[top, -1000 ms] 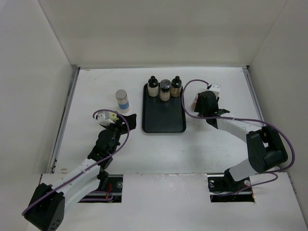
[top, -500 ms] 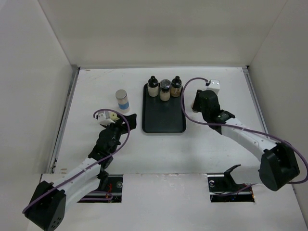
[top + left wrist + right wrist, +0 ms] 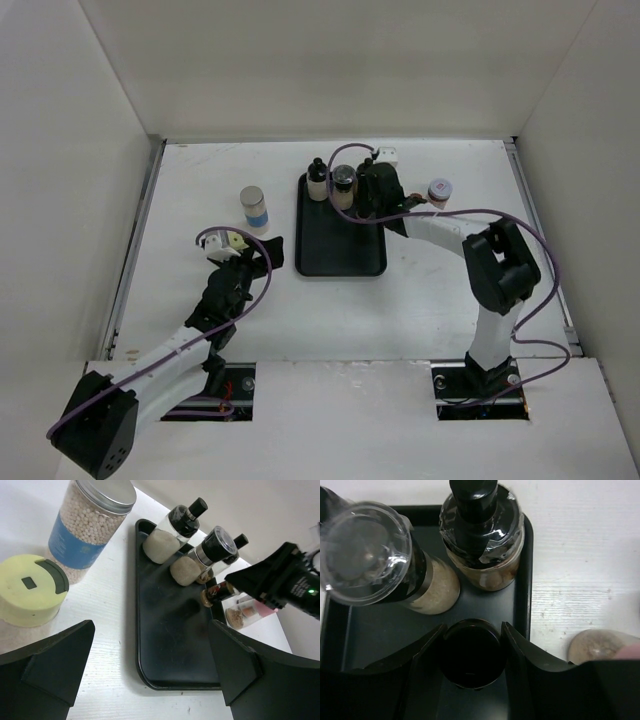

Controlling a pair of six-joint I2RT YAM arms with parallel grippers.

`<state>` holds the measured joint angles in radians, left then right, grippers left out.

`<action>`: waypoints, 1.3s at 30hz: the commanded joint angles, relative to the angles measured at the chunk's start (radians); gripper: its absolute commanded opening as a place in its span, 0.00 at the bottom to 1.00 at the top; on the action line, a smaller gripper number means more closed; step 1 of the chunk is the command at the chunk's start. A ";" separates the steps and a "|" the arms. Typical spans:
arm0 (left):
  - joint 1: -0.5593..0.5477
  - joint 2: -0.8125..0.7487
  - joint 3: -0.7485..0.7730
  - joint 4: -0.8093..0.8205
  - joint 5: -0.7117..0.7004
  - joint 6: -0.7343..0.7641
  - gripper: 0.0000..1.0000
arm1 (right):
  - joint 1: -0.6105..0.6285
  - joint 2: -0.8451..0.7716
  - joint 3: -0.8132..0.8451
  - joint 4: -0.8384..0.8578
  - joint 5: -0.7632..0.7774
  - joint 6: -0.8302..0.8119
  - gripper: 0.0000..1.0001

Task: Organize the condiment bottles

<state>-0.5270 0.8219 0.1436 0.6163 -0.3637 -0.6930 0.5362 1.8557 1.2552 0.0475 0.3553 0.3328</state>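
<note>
Next, I move my left gripper next to the blue-labelled jar beside the yellow-capped jar and close it around its silver lid [image 3: 252, 196] [image 3: 111, 494].
The black tray [image 3: 340, 250] holds a black-capped bottle [image 3: 318, 180] and a clear-lidded grinder [image 3: 344, 184] at its back edge. A third black-capped bottle [image 3: 482, 535] stands beside them. My right gripper [image 3: 372, 195] is over the tray's back right and is shut on a small black-capped bottle [image 3: 470, 652], which also shows in the left wrist view [image 3: 216, 592]. A pink-capped jar [image 3: 439, 191] stands on the table right of the tray. A blue-labelled jar [image 3: 254, 208] and a yellow-capped jar [image 3: 30, 590] stand left of the tray. My left gripper [image 3: 265, 250] is open and empty near the tray's left edge.
White walls close in the table on the left, back and right. A metal strip [image 3: 135, 250] runs along the left side. The tray's front half [image 3: 170, 645] is bare black surface.
My right arm has swung left from the table beside the tray to over the tray's back right corner, carrying the small bottle. The pink-capped jar is now uncovered. The left arm has not moved.
</note>
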 commanded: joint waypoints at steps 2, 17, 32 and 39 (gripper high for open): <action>-0.012 -0.009 0.031 0.048 -0.037 0.033 1.00 | -0.005 0.049 0.107 0.017 0.034 -0.052 0.43; -0.055 -0.020 0.195 -0.117 -0.110 0.055 0.88 | 0.029 -0.197 -0.091 0.072 0.056 0.008 0.89; 0.038 0.299 0.691 -0.592 -0.230 0.237 0.87 | 0.257 -0.769 -0.582 0.317 -0.130 0.146 0.30; 0.097 0.499 0.833 -0.678 -0.213 0.289 0.86 | 0.310 -0.871 -0.688 0.400 -0.124 0.141 0.86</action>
<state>-0.4553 1.2823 0.9070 -0.0032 -0.5789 -0.4519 0.8394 1.0168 0.5983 0.3233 0.2344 0.4698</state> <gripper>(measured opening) 0.868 0.832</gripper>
